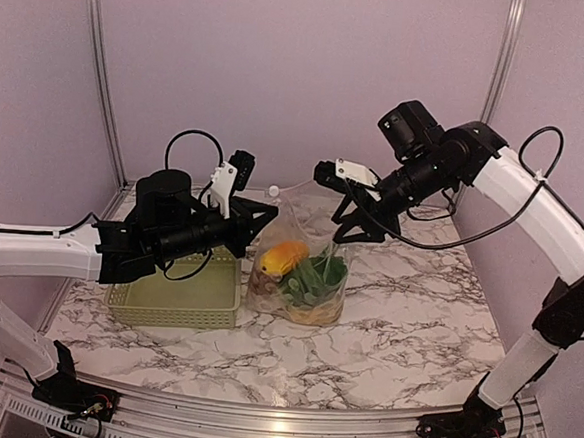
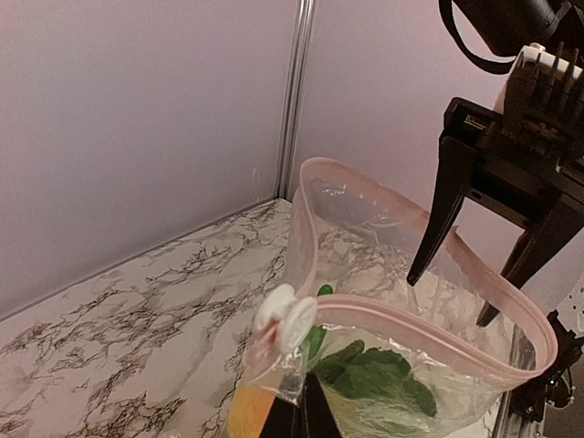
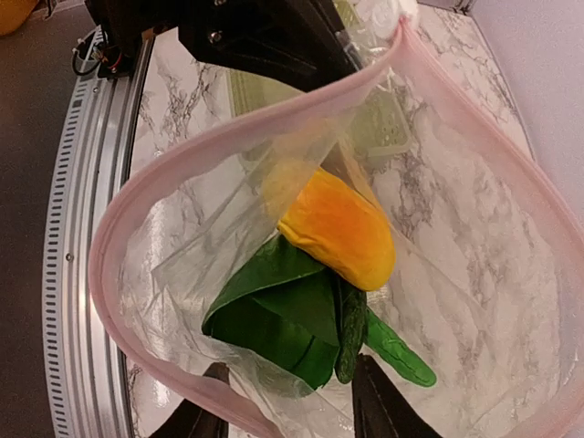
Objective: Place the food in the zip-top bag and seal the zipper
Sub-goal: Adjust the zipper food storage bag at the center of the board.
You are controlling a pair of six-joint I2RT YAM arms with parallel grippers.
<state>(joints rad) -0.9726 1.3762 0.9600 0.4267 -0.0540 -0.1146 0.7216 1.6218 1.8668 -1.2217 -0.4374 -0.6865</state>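
My left gripper is pinching the plastic below the white slider, so it should open and grab the pink zipper's end (image 2: 263, 347) while my right gripper holds the bag's rim.
The zip-top bag (image 1: 303, 280) stands upright on the marble with its mouth wide open. Inside lies the food: an orange-yellow piece (image 3: 338, 228), dark green leaves (image 3: 274, 310), a cucumber (image 3: 351, 333) and a brown lump (image 1: 264, 285). The pink zipper (image 2: 429, 339) rings the mouth, and its white slider (image 2: 286, 319) sits at the near-left corner. My left gripper (image 2: 308, 391) is shut on the bag's plastic just under that slider. My right gripper (image 3: 287, 406) stands open astride the opposite rim; nothing is pinched between its black fingers (image 2: 436, 219).
A pale green lattice basket (image 1: 176, 301) sits on the table left of the bag, under my left arm. Lilac walls with metal posts close the back and sides. A metal rail (image 3: 87, 274) runs along the table's near edge.
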